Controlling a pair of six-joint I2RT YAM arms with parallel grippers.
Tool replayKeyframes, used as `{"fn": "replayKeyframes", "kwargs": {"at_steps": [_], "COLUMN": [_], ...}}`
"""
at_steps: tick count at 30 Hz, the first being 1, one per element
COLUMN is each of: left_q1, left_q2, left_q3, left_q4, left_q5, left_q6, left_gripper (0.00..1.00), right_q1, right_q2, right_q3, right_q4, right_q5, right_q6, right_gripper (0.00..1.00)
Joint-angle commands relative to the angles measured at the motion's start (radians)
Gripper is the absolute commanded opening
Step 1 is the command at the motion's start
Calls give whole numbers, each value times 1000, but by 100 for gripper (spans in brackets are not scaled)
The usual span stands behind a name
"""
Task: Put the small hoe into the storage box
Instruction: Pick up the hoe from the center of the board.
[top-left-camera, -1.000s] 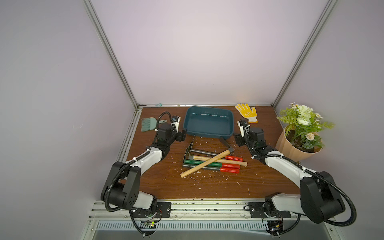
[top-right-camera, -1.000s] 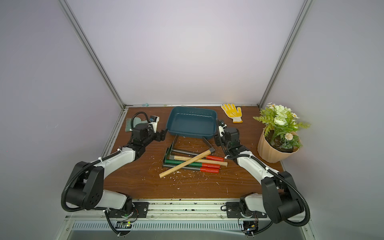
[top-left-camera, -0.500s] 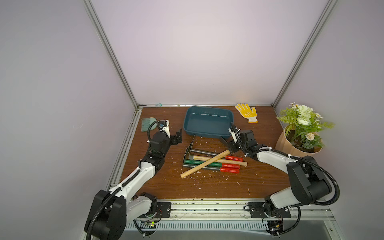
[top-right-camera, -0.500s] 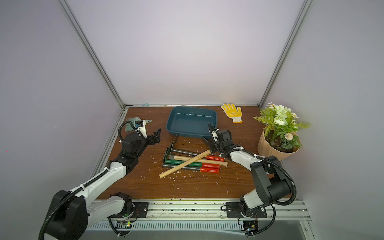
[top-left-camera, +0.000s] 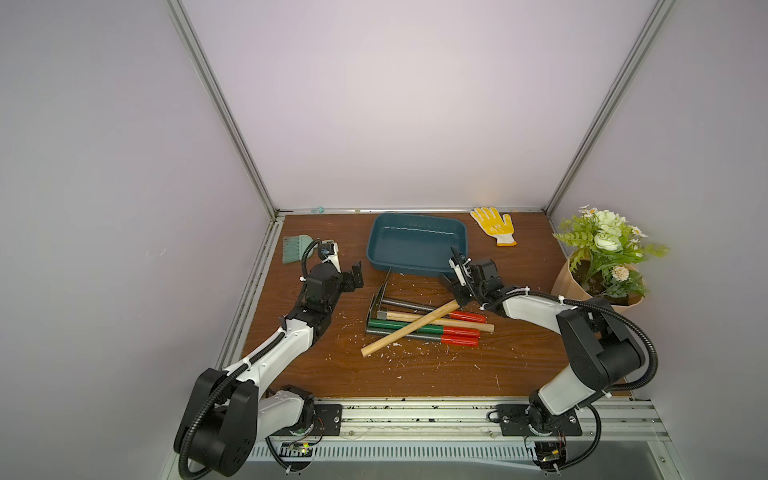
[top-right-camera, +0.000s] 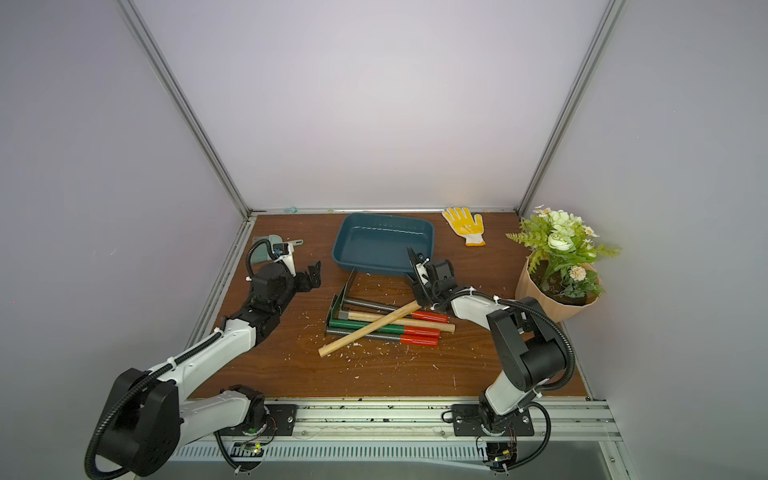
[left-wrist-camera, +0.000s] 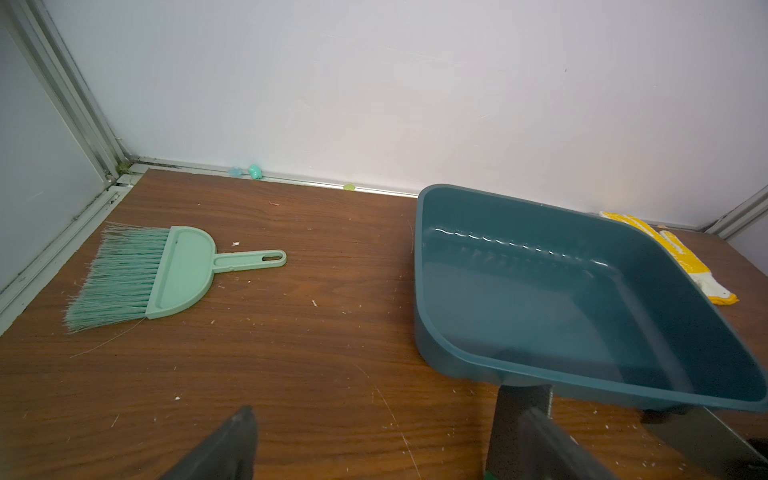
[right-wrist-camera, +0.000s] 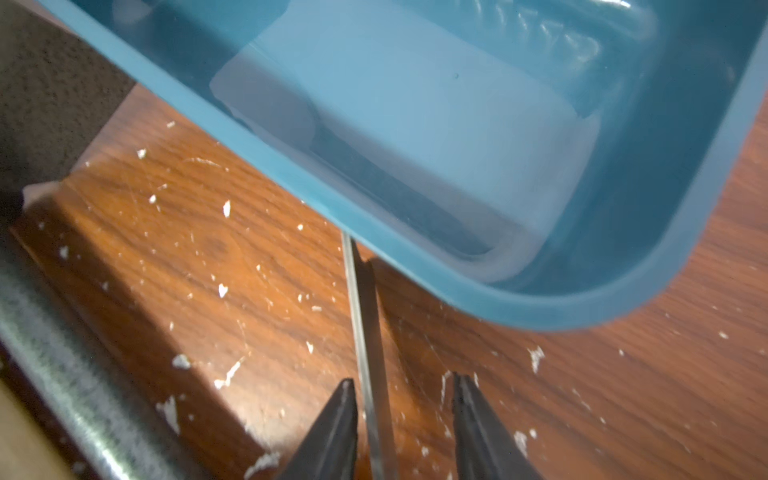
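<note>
My left gripper needs to move to the small hoe's wooden handle next and close there, between the middle of the handle and its loose end (top-left-camera: 398, 333).
The small hoe (top-left-camera: 409, 328) lies slantwise across the tool pile, its pale wooden handle (top-right-camera: 368, 330) pointing front-left and its dark head at the right end. My right gripper (top-left-camera: 457, 291) straddles that head just in front of the storage box (top-left-camera: 415, 249). In the right wrist view the hoe's thin metal blade (right-wrist-camera: 365, 332) runs between the fingertips of the right gripper (right-wrist-camera: 403, 378), with a gap on either side. The teal box (left-wrist-camera: 561, 299) is empty. My left gripper (top-left-camera: 355, 277) hovers wide open left of the box, holding nothing.
Under the hoe lie other tools with red and green handles (top-left-camera: 457, 332). A green hand brush (left-wrist-camera: 166, 274) sits at the back left. A yellow glove (top-left-camera: 494, 224) and a potted plant (top-left-camera: 598, 266) are at the right. Wood shavings litter the tabletop.
My right gripper came down and forward from beside the box to the hoe's head, its jaws narrowing. The left arm drew back from the box and its jaws widened.
</note>
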Motion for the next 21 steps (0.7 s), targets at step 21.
{"fn": "replayKeyframes", "kwargs": {"at_steps": [21], "left_q1": [-4], "left_q2": [11], "left_q3": [11], "left_q4": [-29], "left_q5": [55], "left_q6": [-28], "left_gripper": [96], "right_q1": [77], "right_q2": [-109], "right_q3": [65], "right_q4": [-140], "right_q5": [10], "right_q6": [49], "right_gripper": [0]}}
